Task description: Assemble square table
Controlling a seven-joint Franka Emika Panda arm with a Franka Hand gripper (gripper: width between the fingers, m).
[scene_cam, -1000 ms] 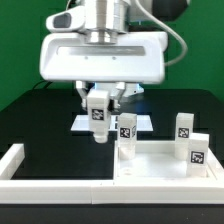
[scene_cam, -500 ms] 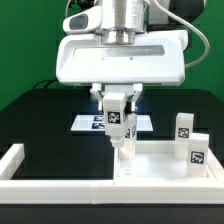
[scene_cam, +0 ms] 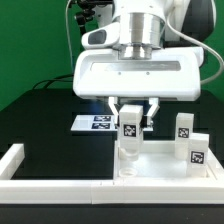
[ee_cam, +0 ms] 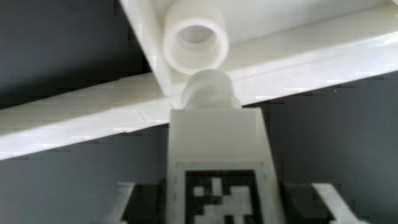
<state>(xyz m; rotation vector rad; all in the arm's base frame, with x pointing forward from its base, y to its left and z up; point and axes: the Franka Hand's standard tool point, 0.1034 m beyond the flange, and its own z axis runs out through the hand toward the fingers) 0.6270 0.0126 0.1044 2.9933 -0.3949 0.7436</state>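
Observation:
Next, I open my gripper and release the white tagged leg in the round white end with a hole (scene_cam: 127, 171) (ee_cam: 196, 46) at the near corner of the tabletop.
My gripper (scene_cam: 129, 118) is shut on a short white tagged leg (scene_cam: 129, 127) and holds it upright just above the near-left corner of the white square tabletop (scene_cam: 160, 168). Another leg (scene_cam: 128, 155) stands directly behind it, partly hidden. Two more legs (scene_cam: 184, 127) (scene_cam: 196, 150) stand at the tabletop's right side. In the wrist view the held leg (ee_cam: 221, 140) runs out from between my fingers (ee_cam: 143, 197), with my gripper (ee_cam: 222, 200) around its tag. Its tip points at a round white end with a hole (ee_cam: 192, 40) beside the tabletop's rim (ee_cam: 71, 120).
The marker board (scene_cam: 98, 122) lies flat on the black table behind my gripper. A long low white wall (scene_cam: 60, 186) frames the front and left of the workspace. The arm's wide white body (scene_cam: 140, 75) hangs above the scene.
My gripper has moved toward the exterior view's right with the leg in it, from left of the standing leg to directly in front of it. The other legs have not moved.

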